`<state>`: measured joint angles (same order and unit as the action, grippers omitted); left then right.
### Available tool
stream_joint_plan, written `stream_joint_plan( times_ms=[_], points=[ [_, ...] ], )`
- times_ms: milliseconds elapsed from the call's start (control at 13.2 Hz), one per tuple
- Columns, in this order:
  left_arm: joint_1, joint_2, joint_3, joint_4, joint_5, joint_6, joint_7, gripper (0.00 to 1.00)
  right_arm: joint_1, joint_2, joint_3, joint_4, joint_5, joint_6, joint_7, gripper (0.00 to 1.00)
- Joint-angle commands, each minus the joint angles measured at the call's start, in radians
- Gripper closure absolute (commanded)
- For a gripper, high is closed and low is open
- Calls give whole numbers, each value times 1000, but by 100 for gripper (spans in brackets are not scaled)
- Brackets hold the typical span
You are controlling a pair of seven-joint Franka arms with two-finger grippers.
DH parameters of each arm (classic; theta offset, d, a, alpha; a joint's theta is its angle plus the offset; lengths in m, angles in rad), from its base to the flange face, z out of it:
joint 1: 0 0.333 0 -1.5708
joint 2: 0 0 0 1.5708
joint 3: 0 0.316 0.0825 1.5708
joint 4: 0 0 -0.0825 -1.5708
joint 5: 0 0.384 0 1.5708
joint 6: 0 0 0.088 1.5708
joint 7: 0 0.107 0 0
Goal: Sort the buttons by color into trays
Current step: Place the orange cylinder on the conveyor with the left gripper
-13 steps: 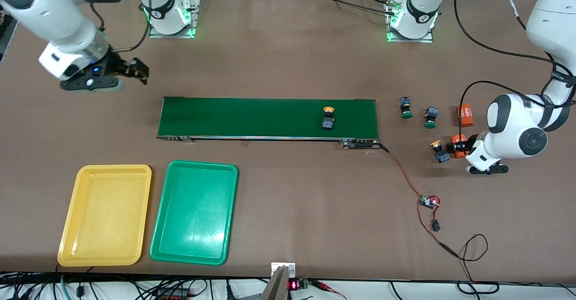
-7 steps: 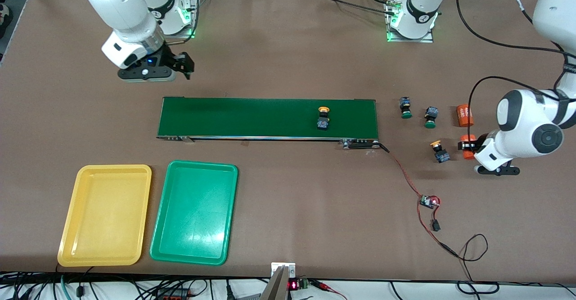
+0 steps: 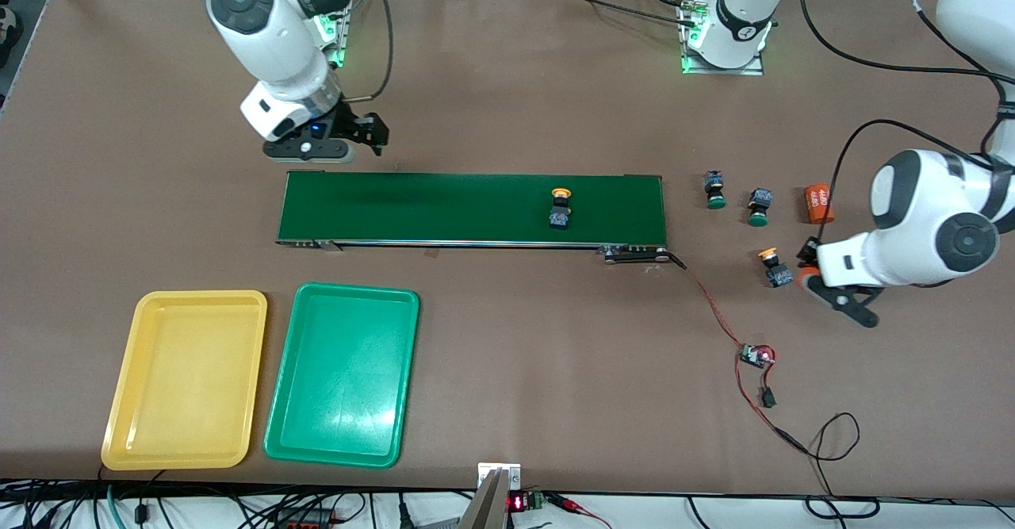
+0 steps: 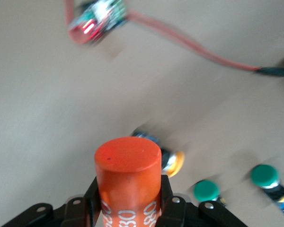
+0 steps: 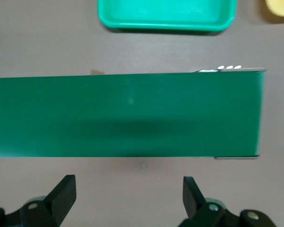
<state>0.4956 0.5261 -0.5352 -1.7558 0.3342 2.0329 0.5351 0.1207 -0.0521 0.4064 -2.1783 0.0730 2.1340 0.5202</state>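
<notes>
My left gripper needs to let go of the orange cylinder on the conveyor belt [image 3: 614,204], between the belt's yellow-capped button and its red-wire end.
One yellow-capped button [image 3: 560,208] lies on the dark-green conveyor belt [image 3: 444,208]. A second yellow-capped button [image 3: 773,267] and two green-capped buttons [image 3: 714,190] [image 3: 759,206] lie on the table off the belt's left-arm end. My left gripper [image 3: 807,269] is shut on an orange cylinder with white digits [image 4: 128,179], beside the second yellow-capped button [image 4: 173,163]. My right gripper [image 3: 374,134] is open and empty over the table beside the belt's right-arm end [image 5: 123,116]. The yellow tray [image 3: 186,378] and green tray [image 3: 342,374] are empty.
Another orange cylinder [image 3: 819,203] lies beside the green-capped buttons. A red wire runs from the belt's end to a small circuit board [image 3: 757,354], also in the left wrist view [image 4: 97,19]. The green tray's rim [image 5: 165,23] shows in the right wrist view.
My right arm swung from the table's right-arm end to beside the belt. The button on the belt moved toward the right arm's end. My left gripper closed on the orange cylinder and lifted it.
</notes>
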Motion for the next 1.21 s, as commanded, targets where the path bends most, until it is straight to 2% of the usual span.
stream_joint_plan(
  times_ms=[0,380,532,683,911,1139],
  points=[
    [11,-6,-125,4,19,-45,147,88,28,58,2,35,7,17,24,0],
    [21,-8,-352,-10,14,-149,333,92,25,66,2,40,-1,18,21,0],
    [-5,-8,-423,-62,22,-145,329,92,28,74,2,40,-6,32,23,0],
    [-50,-11,-430,-128,25,-85,329,92,28,83,2,40,-9,35,23,0],
    [-83,2,-428,-215,97,33,304,93,28,90,2,40,-10,40,23,0],
    [-144,3,-422,-234,109,43,182,92,30,106,0,40,-10,67,23,0]
  ],
)
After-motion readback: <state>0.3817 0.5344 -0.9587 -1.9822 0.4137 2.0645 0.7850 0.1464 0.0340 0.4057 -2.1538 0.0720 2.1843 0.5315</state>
